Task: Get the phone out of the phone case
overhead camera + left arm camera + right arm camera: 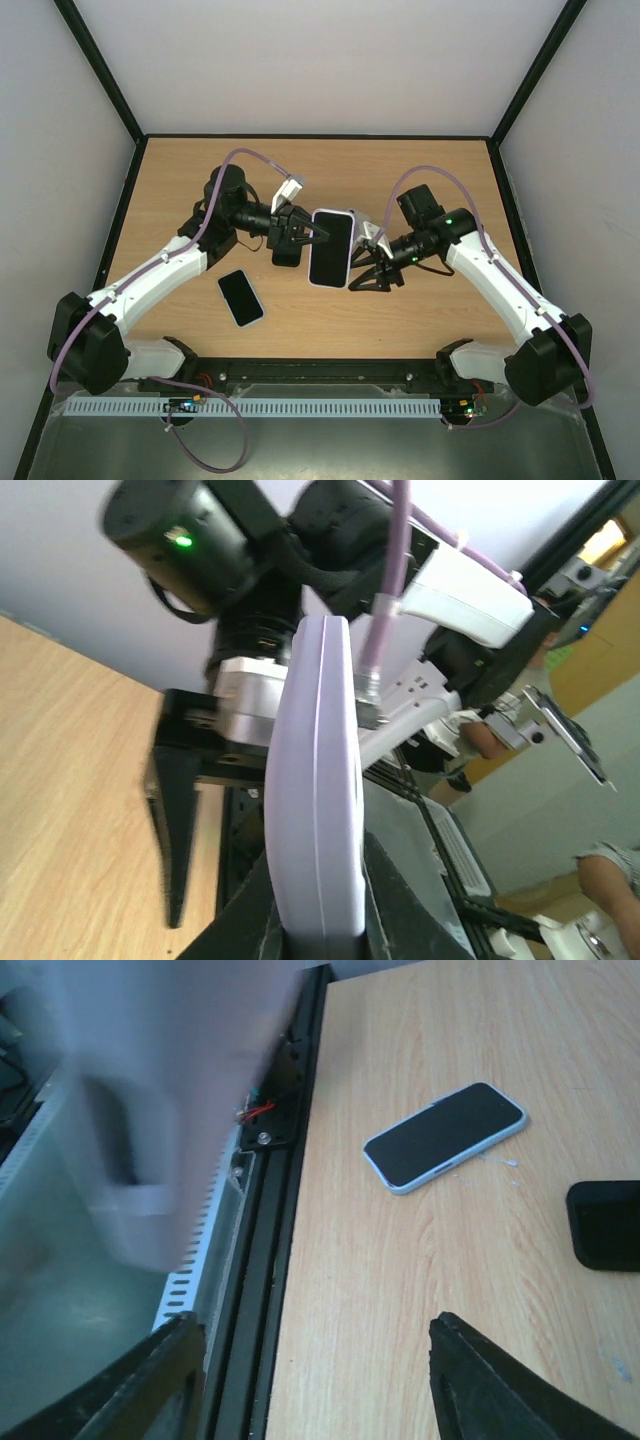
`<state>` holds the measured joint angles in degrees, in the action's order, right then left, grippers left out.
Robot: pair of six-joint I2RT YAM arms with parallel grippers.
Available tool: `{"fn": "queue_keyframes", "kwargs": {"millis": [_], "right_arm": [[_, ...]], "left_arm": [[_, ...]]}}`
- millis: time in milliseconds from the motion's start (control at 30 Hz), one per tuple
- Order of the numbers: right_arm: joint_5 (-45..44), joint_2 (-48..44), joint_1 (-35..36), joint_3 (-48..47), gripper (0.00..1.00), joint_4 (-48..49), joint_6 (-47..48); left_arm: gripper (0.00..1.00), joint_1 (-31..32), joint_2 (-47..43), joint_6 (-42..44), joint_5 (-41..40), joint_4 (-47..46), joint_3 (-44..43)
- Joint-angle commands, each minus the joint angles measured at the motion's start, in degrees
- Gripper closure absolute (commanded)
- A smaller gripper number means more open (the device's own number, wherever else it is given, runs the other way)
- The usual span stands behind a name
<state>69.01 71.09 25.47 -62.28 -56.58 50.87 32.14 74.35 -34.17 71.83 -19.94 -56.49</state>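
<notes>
My right gripper should move in and pinch its free edge (349, 268) before peeling the phone case off the phone, because the case's lower end is outside the gripper's open fingers.
A lavender phone case (330, 248) with a dark phone face (331, 246) showing in it hangs above the table's middle. My left gripper (306, 237) is shut on its left edge. In the left wrist view the case's edge (318, 780) stands upright between the two black fingers (235, 920), and the left gripper (320, 935) pinches it. My right gripper (372, 278) is open just right of the case's lower end, holding nothing. In the right wrist view its gripper (320, 1380) gapes over bare wood, and the case is a lavender blur (150, 1110) at the upper left.
A second phone (240, 297) with a pale blue rim lies flat on the wooden table (420, 180) below the left arm; it is the phone (445, 1136) in the right wrist view. A black rail (320, 375) runs along the near edge. White walls enclose the table.
</notes>
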Motion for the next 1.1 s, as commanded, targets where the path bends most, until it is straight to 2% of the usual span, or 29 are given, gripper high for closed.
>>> {"fn": "queue_keyframes", "kwargs": {"millis": [0,100,233,433,667,867,1067], "right_arm": [[3.60,-3.39,-0.07,-0.64,0.38,-3.92,1.87],[5.73,-5.05,-0.07,1.52,0.35,0.88,-4.33],[6.65,-4.44,-0.07,1.36,0.37,3.06,-7.84],[5.48,-4.19,-0.07,1.93,0.46,11.58,-17.24],[4.42,-2.99,-0.07,2.17,0.57,12.52,-17.45],[1.98,-2.80,-0.07,1.95,0.54,6.72,-9.51],[0.56,-2.15,-0.07,1.93,0.56,10.15,-13.97]], "left_arm": [[0.97,-1.52,-2.06,3.31,-3.40,0.72,-1.07],[0.97,-1.56,-1.93,1.53,-4.56,-2.80,0.16],[0.97,-1.60,-1.58,-0.58,-4.01,-5.45,0.61],[0.97,-1.56,-1.96,-0.25,-3.37,-4.51,0.51],[0.97,-1.55,-2.37,0.40,-2.44,-3.27,0.55],[0.97,-1.58,-2.28,0.05,-1.39,-3.26,0.04],[0.97,-1.52,-2.09,0.10,-0.16,-3.17,0.07]]}}
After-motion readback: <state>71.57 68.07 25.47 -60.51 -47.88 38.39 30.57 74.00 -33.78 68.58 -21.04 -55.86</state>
